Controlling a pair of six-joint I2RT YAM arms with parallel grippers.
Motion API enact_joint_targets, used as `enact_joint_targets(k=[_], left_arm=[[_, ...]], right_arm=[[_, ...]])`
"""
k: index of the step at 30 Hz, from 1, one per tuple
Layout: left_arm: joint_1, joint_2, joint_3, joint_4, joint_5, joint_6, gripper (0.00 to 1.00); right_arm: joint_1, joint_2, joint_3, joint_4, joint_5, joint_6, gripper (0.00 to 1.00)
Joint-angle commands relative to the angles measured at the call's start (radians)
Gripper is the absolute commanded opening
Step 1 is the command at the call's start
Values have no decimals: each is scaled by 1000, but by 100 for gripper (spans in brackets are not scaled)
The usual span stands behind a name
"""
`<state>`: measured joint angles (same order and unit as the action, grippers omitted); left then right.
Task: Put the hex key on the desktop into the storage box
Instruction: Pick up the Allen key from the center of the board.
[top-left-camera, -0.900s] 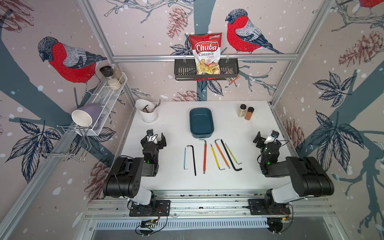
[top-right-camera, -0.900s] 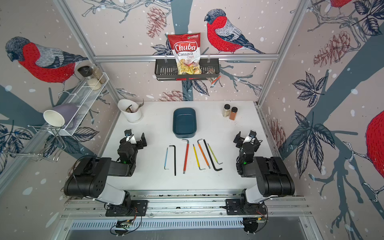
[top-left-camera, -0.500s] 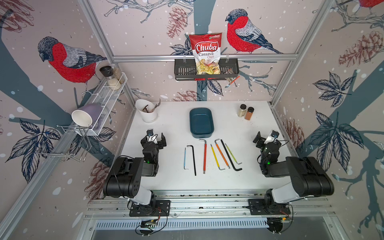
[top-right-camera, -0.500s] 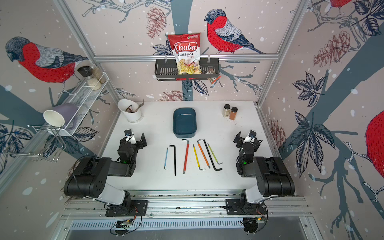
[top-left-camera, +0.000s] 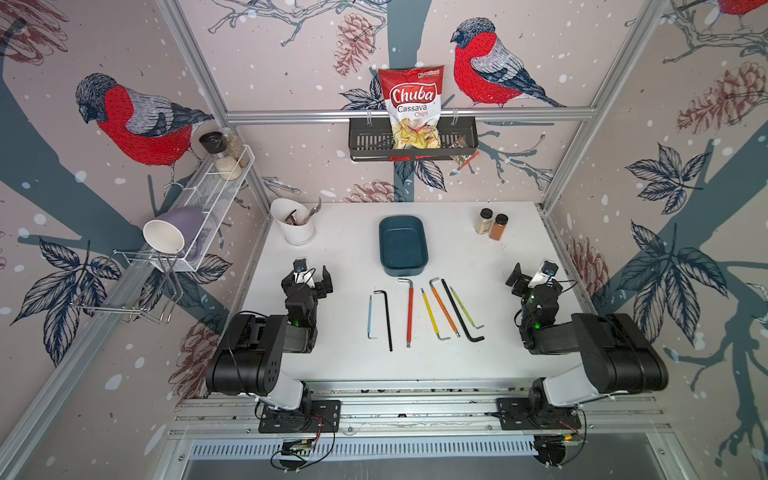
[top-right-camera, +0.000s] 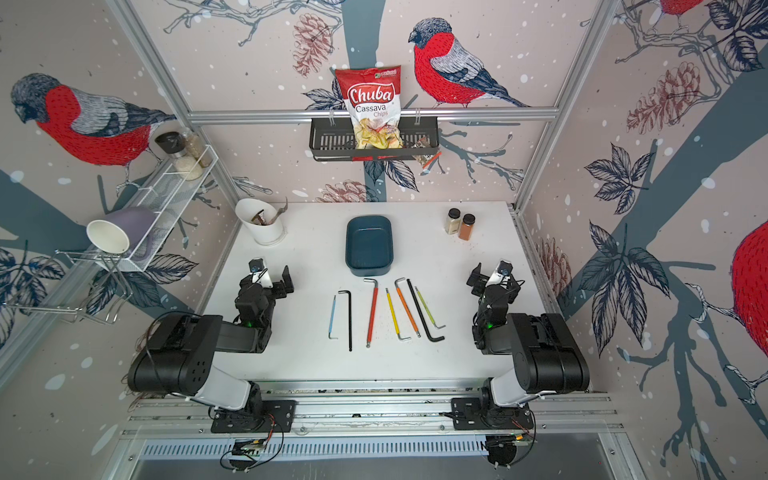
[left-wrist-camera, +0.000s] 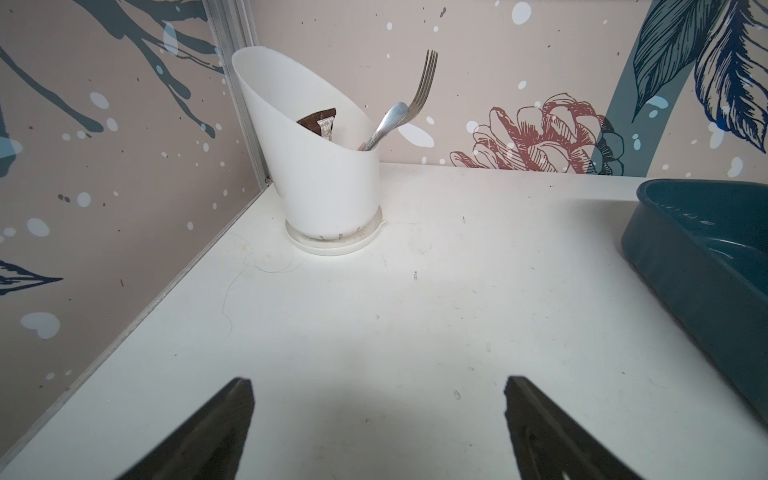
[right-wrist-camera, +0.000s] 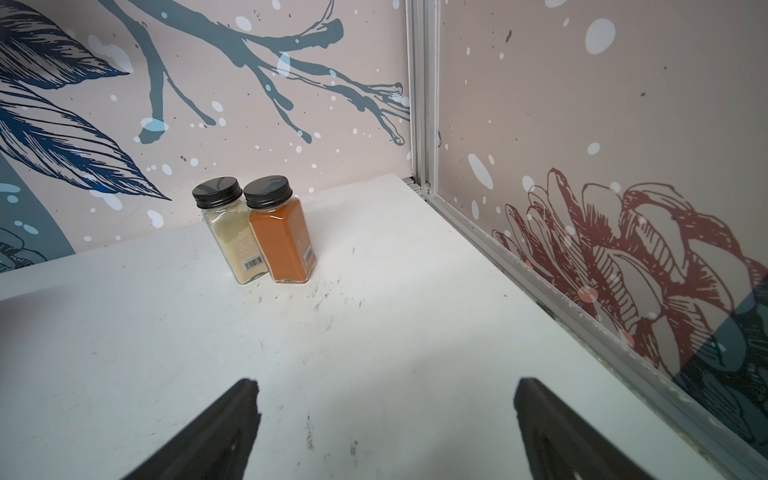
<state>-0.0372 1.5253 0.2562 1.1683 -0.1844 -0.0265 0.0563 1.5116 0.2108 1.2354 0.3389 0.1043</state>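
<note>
The robot's right gripper needs to next move to the green hex key beside the long black one and close on the middle of its long arm (top-left-camera: 463, 307).
Several hex keys lie side by side on the white desktop (top-left-camera: 340, 266), seen in both top views: blue (top-left-camera: 369, 316), black (top-left-camera: 387, 320), red (top-left-camera: 409, 311), yellow (top-left-camera: 432, 314), orange (top-left-camera: 444, 307), a long black one (top-left-camera: 459, 309) and green (top-left-camera: 465, 307). Just behind them sits the teal storage box (top-left-camera: 402, 245) (top-right-camera: 369, 245), empty. My left gripper (top-left-camera: 307, 278) (left-wrist-camera: 378, 390) rests open to the left of the keys, with the box (left-wrist-camera: 706, 249) off to its side. My right gripper (top-left-camera: 534, 279) (right-wrist-camera: 386, 392) rests open to their right, over bare desktop.
A white utensil holder (top-left-camera: 293, 222) (left-wrist-camera: 316, 166) with a fork stands at the back left. Two spice jars (top-left-camera: 492, 222) (right-wrist-camera: 257, 232) stand at the back right. A black wall basket (top-left-camera: 411, 143) with a chips bag hangs behind; a wire shelf (top-left-camera: 208, 199) lines the left wall.
</note>
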Motion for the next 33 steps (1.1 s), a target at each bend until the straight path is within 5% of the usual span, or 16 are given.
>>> enact_joint_targets(k=[1,4,7,11,15,20,33], left_arm=[[2,-4,0,30,-1,-3,96],[0,-22,16,-13,-22,-9,96],[-17,-86,135,-270,-131,-35,95],[-61,-112,221,-407,-234,-22,95],[-72,-139,292,-583,-304,-150,95],[-73,-212,314,-753,-261,-324,96],[-79,-453,340,-1183,12,-550,96]], right_arm=[[1,-3,0,29,11,-1,100],[10,-9,2,30,15,-13,100],[27,-50,17,-26,38,-28,100],[97,-121,116,-258,143,-68,100],[166,-126,227,-449,255,-58,100],[228,-139,322,-646,317,-23,100],[245,-306,472,-1188,27,222,100]])
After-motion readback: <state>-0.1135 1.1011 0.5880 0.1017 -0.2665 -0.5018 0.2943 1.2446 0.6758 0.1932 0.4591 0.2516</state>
